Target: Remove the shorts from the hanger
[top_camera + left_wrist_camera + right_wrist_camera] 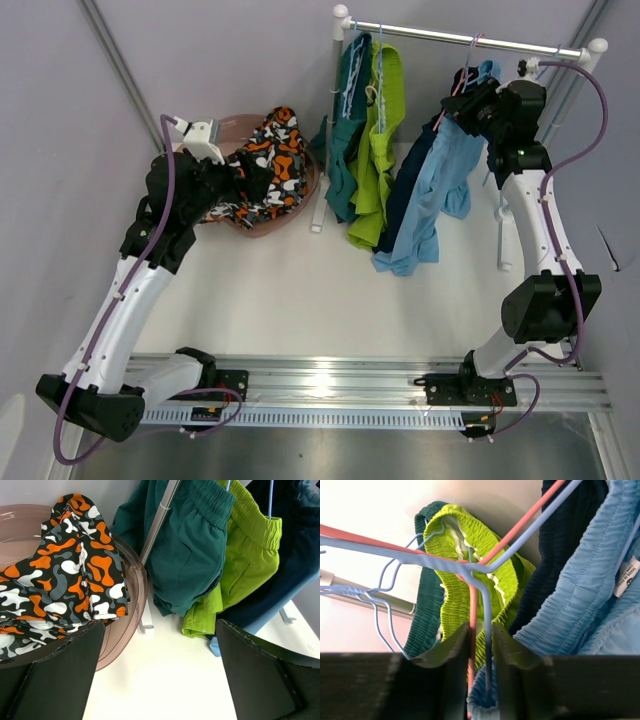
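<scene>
I have the red hanger wire in my right gripper along with the blue one, so next I open it, back away and pinch only the blue hanger wire (487,609).
On the rail (460,38) hang teal shorts (345,150), lime green shorts (378,170), navy shorts (410,180) and light blue shorts (440,190). My right gripper (462,100) is up at the light blue pair's top. In the right wrist view my right gripper (481,635) is closed narrowly round a red hanger wire (472,605) and a blue hanger wire (487,610), with the light blue waistband (585,605) beside them. The blotch-patterned shorts (270,160) lie in the basket (312,190). My left gripper (160,680) hangs open and empty beside the basket (135,595).
The rack's white post (157,525) and its foot (145,625) stand between the basket and the hanging shorts. A second post (505,230) stands behind my right arm. Grey walls close in on both sides.
</scene>
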### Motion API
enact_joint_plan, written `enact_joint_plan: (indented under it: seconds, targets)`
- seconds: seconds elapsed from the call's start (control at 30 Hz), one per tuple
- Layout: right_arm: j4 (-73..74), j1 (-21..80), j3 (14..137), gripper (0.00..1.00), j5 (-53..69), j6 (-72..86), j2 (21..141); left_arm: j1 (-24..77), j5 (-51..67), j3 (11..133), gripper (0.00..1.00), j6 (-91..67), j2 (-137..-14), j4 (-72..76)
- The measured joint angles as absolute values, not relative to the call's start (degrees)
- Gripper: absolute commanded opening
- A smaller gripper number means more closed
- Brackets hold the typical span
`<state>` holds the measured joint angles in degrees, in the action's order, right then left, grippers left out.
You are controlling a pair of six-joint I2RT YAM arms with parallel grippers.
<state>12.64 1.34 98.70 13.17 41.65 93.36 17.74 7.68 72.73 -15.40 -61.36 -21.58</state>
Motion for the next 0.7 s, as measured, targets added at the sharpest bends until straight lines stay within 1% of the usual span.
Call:
enact_joint_plan:
  seconds: [0.1, 0.13, 0.2, 0.23, 0.27, 0.3, 0.33, 0.37, 0.43, 0.5, 0.67, 0.7]
  targets:
    - [11.9, 1.2, 98.5, 0.2, 13.3, 42.0, 93.4, 17.8, 7.7, 72.5, 0.99, -15.4, -61.4, -21.5]
    - [11.7, 1.2, 98.3, 0.26, 13.4, 42.1, 93.4, 17.8, 7.7, 72.4, 0.99, -15.4, -61.4, -21.5]
    - [11.4, 1.1, 98.0, 0.45, 13.4, 42.2, 93.3, 17.8, 7.7, 72.2, 0.99, -15.4, -61.4, -21.5]
    - [11.5, 1.0, 97.6, 0.62, 13.3, 42.1, 93.2, 17.8, 7.7, 72.1, 0.99, -15.4, -61.4, -21.5]
    - [11.6, 0.9, 97.3, 0.69, 13.3, 42.2, 93.1, 17.8, 7.7, 72.0, 0.99, -15.4, -61.5, -21.5]
    - [11.8, 0.9, 97.1, 0.74, 13.3, 41.8, 93.0, 17.8, 7.7, 72.0, 0.99, -15.4, -61.5, -21.5]
    - [12.0, 0.8, 96.8, 0.83, 13.1, 41.6, 92.8, 17.8, 7.7, 71.9, 0.99, -15.4, -61.6, -21.5]
    - [12.2, 0.8, 96.4, 0.86, 12.9, 41.5, 92.4, 17.8, 7.7, 71.9, 0.99, -15.4, -61.6, -21.5]
    - [12.7, 0.3, 95.5, 0.88, 13.0, 41.1, 91.4, 17.8, 7.7, 71.9, 0.99, -15.4, -61.6, -21.5]
    - [13.1, -0.5, 95.0, 0.89, 12.9, 40.8, 90.2, 17.9, 7.7, 71.9, 0.99, -15.4, -61.6, -21.5]
    - [13.5, -2.9, 94.5, 0.85, 12.6, 40.4, 87.5, 18.1, 7.7, 71.9, 0.99, -15.4, -61.8, -21.5]
    - [13.5, -3.3, 94.3, 0.82, 12.5, 40.4, 87.0, 18.2, 7.7, 71.9, 0.99, -15.4, -61.9, -21.5]
